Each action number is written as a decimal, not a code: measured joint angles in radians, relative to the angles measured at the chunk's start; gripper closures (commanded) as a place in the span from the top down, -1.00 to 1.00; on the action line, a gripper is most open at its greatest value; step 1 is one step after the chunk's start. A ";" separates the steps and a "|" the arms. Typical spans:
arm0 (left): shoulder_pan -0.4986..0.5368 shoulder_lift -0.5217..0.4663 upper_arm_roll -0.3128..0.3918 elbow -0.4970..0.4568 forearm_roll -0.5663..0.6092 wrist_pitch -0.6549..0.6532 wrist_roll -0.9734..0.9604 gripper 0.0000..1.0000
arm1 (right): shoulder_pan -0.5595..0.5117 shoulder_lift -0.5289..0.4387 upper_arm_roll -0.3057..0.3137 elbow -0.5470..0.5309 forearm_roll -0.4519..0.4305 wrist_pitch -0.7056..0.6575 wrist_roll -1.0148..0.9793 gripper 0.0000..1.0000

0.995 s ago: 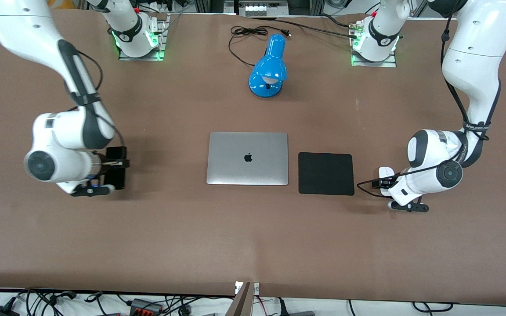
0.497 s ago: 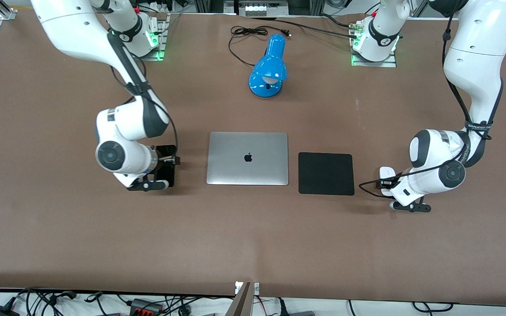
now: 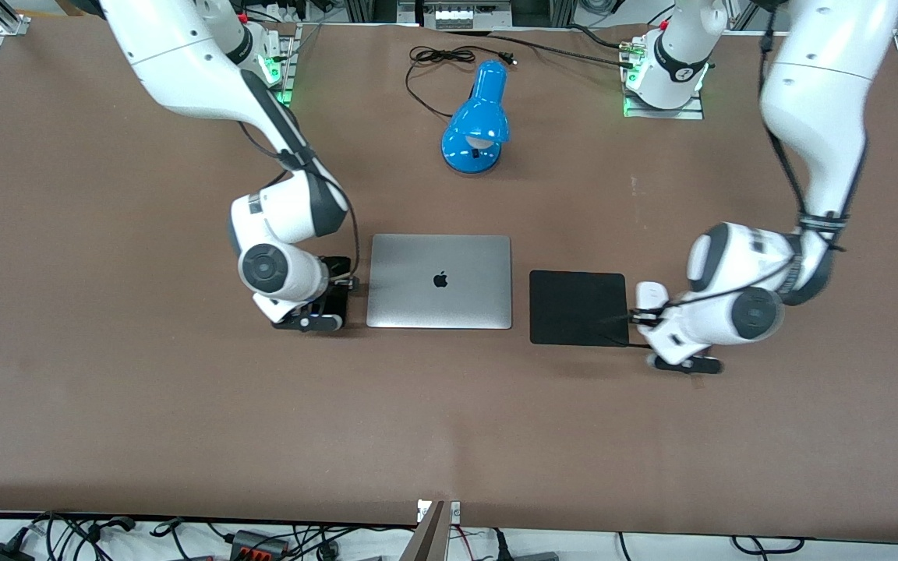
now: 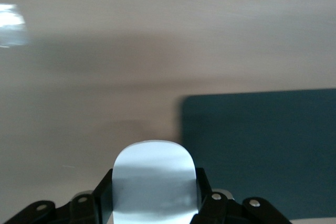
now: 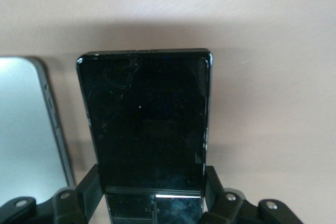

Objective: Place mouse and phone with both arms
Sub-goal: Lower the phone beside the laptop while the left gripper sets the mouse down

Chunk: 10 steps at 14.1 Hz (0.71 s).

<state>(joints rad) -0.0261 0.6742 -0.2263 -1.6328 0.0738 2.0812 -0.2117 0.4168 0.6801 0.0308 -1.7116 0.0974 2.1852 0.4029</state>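
Note:
My left gripper will set the white mouse free on the middle of the black mouse pad (image 3: 585,310) (image 4: 296,176), where it is to stay.
My right gripper (image 3: 337,287) is shut on the black phone (image 3: 337,266) and holds it low over the table beside the laptop's (image 3: 440,280) edge, toward the right arm's end. In the right wrist view the phone (image 5: 146,124) sits between the gripper's (image 5: 152,195) jaws, with the laptop edge (image 5: 26,129) alongside. My left gripper (image 3: 646,313) is shut on the white mouse (image 3: 651,294) and holds it over the table at the black mouse pad's (image 3: 578,308) edge, toward the left arm's end. The left wrist view shows the mouse (image 4: 154,177) in the gripper (image 4: 154,195) and the pad (image 4: 262,150) close by.
A blue desk lamp (image 3: 479,117) with a black cord lies farther from the front camera than the laptop, between the arm bases. The closed silver laptop and the mouse pad lie side by side mid-table.
Both arms have moved toward the table's middle. The right gripper carried the phone down beside the laptop. The left gripper carried the mouse to the mouse pad's edge.

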 measured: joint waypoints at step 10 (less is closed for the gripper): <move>-0.123 0.043 -0.003 -0.001 0.001 0.107 -0.125 -0.13 | 0.006 0.015 -0.006 -0.008 0.000 0.003 -0.015 -0.44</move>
<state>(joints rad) -0.1493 0.7169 -0.2298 -1.6337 0.0747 2.1881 -0.3371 0.4228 0.6949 0.0247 -1.7200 0.0973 2.1878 0.3877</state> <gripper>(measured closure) 0.383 0.198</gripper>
